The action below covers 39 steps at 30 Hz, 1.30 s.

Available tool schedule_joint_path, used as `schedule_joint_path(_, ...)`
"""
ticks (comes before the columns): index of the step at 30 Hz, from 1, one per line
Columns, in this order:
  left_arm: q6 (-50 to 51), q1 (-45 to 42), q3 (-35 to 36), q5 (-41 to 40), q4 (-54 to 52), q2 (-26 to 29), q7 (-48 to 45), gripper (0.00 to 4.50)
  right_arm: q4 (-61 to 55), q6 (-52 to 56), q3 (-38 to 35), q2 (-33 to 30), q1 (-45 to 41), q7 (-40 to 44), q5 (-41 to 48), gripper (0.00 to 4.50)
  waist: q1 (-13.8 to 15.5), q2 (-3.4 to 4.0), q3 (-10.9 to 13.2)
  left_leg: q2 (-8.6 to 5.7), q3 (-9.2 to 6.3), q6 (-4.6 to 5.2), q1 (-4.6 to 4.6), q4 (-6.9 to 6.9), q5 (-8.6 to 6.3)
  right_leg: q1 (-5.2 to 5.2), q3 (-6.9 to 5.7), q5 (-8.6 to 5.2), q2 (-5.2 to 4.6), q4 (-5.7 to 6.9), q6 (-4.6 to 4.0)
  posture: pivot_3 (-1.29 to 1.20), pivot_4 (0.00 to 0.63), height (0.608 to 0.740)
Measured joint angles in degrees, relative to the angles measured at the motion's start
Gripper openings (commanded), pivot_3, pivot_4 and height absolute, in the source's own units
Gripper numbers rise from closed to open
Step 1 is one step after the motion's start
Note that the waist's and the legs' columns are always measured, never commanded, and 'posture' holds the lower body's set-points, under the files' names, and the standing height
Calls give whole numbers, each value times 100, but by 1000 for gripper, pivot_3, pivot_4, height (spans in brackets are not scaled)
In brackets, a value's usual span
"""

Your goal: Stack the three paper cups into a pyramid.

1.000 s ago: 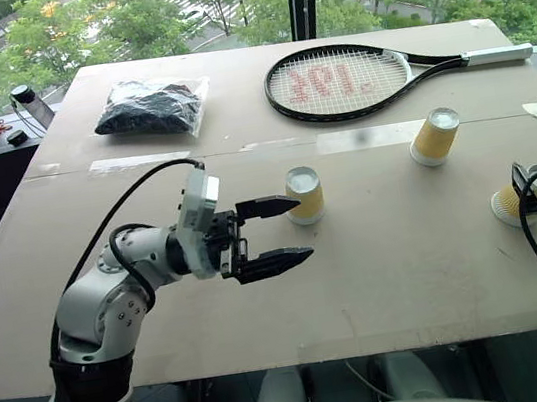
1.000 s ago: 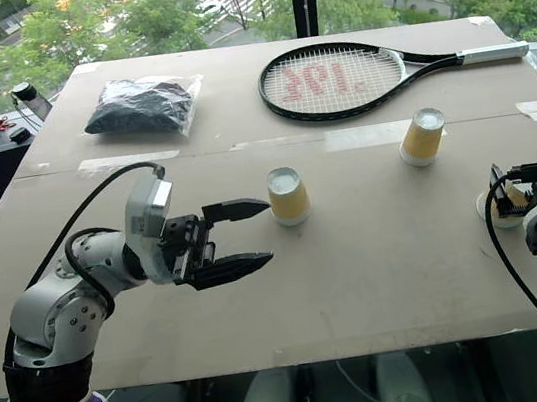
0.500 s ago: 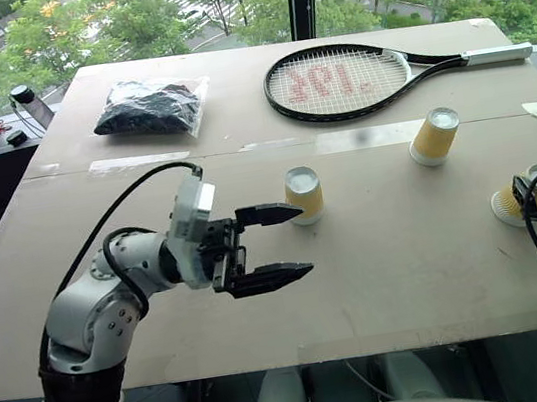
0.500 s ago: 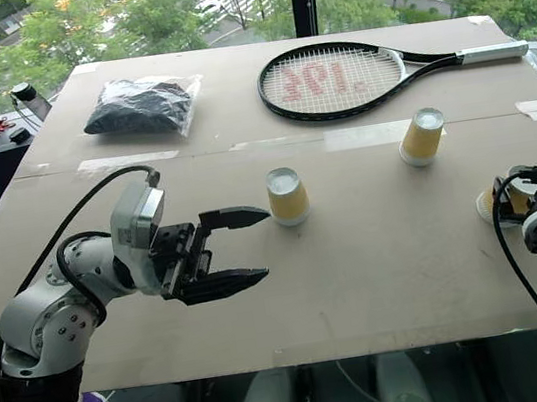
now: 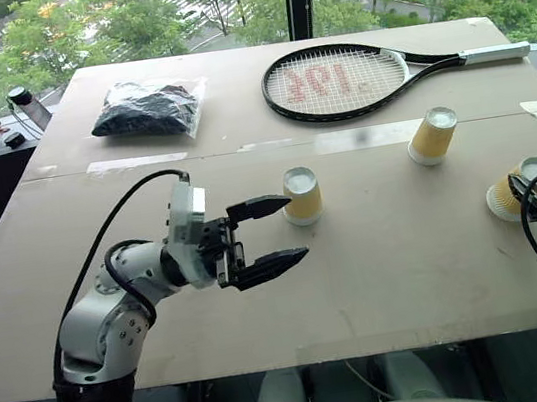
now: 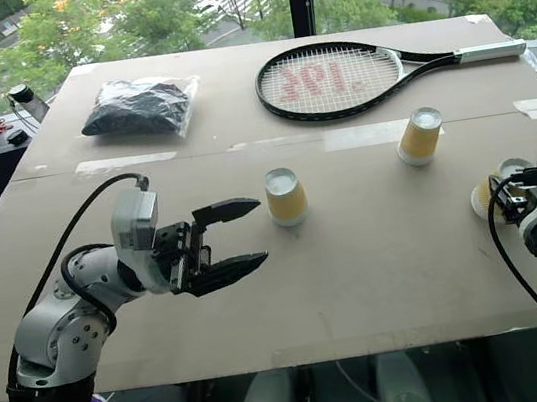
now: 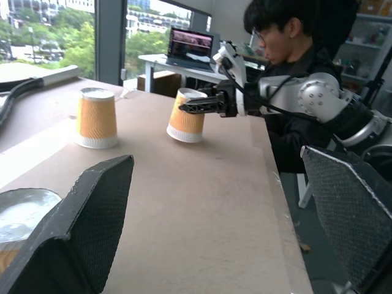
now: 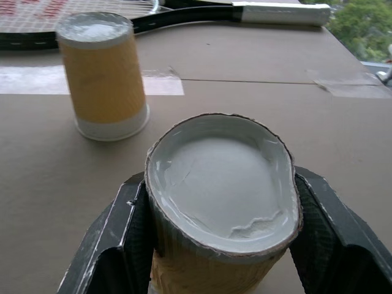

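Observation:
I will let go of the third cup with my right gripper close beside the leftmost cup (image 5: 344, 217), on the side away from my left gripper.
Three ribbed yellow-tan paper cups are on the table, all upside down. One cup (image 5: 301, 196) stands in the middle. My left gripper (image 5: 296, 225) hovers open just left of it, its fingers level and apart from the cup. A second cup (image 5: 433, 136) stands further back on the right. The third cup (image 8: 220, 177) is near the right edge, with my right gripper (image 7: 197, 105) shut on it. Its wall stays round between the fingers. It is tilted (image 7: 185, 116), with its rim low over the table.
A tennis racket (image 5: 351, 77) lies at the back, its handle pointing right. A bagged black bundle (image 5: 148, 108) sits at the back left. Tape strips cross the table's seam (image 5: 141, 162). A person (image 7: 294, 43) sits beyond the table's right end.
My right gripper has shut on the cup near the right edge, tilted it and carried it slightly inward. The left gripper stays open beside the middle cup.

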Motion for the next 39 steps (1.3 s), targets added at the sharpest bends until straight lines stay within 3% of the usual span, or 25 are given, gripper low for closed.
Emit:
schedule_joint_path(5, -239, 492, 406, 27, 341, 236, -281, 4500, -198, -152, 1543, -303, -484, 720, -10, 2207, -33, -4, 0, -1, 1, 1, -1, -1, -1, -5, 2, 0, -2, -1, 0, 0, 150, 740)
schedule_joint_path(12, -266, 1184, 1191, -169, 515, 536, -683, 4500, 652, -395, 2842, -72, -1735, 886, -496, 2207, -5, -10, 2, -2, 2, -7, -17, -1, 4, -20, -3, -1, -10, -3, -1, 0, 150, 740)
schedule_joint_path(26, -988, 1916, 2085, -580, 488, 115, -1278, 4500, 1523, -640, 3478, 237, -2387, 1175, -890, 2207, -23, -14, 0, -3, -11, -25, -55, 8, 15, -44, -23, 0, -20, -4, -1, 0, 150, 740)
schedule_joint_path(39, -974, 2034, 2102, -619, 523, 118, -1295, 4500, 1670, -689, 3526, 400, -2439, 1185, -1068, 2207, -24, -14, 0, -4, -12, -24, -56, 9, 14, -43, -24, 1, -20, -2, -1, 0, 150, 740)
